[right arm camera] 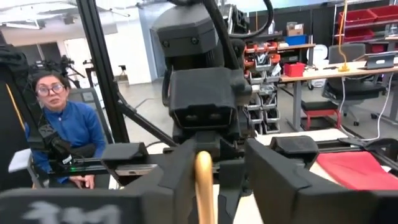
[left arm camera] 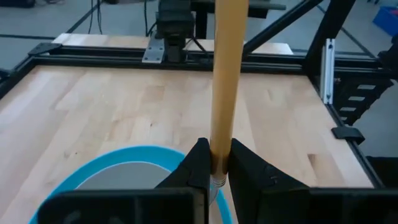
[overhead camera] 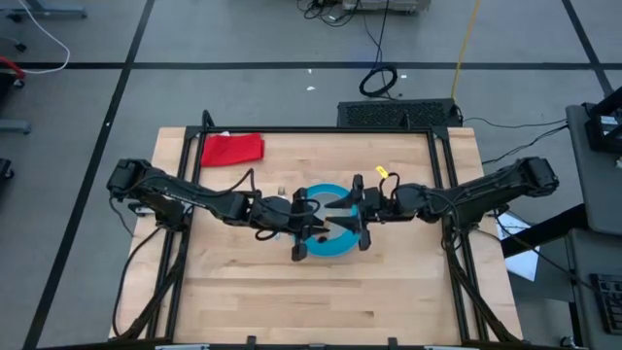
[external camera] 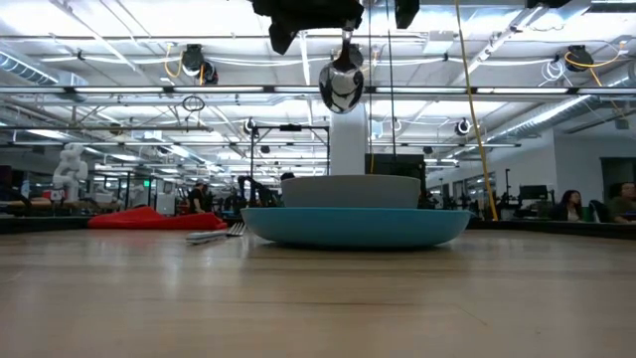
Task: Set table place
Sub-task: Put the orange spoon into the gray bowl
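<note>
My left gripper is holding the spoon near its silver neck. So next my right gripper takes the spoon handle's loose end (right arm camera: 204,164) to lower the spoon into the grey bowl.
A round blue plate (external camera: 353,227) lies on the wooden table (overhead camera: 389,301), and a grey bowl (external camera: 350,191) stands on it. A silver fork (external camera: 211,237) lies flat on the table beside the plate. My left gripper (left arm camera: 216,168) is above the plate and shut on an orange-handled spoon, whose silver bowl (external camera: 343,85) hangs high over the grey bowl. My right gripper (right arm camera: 224,180) faces the left one over the plate and is open. Its fingers stand on either side of the handle's free end (right arm camera: 203,177); I cannot tell whether they touch it. My left gripper pinches the spoon's orange handle (left arm camera: 217,149) between its two fingers, at the end next to the silver neck. The fingers lie across the handle. The spoon is lifted clear, its bowl end hanging below the fingers and its handle reaching on toward my right gripper.
A red cloth (overhead camera: 231,148) lies at the table's far left corner. A black metal frame (overhead camera: 321,131) edges the table. A seated person (right arm camera: 59,124) shows beyond the table behind my left arm. Bare wood (overhead camera: 321,301) lies on the near side of the plate.
</note>
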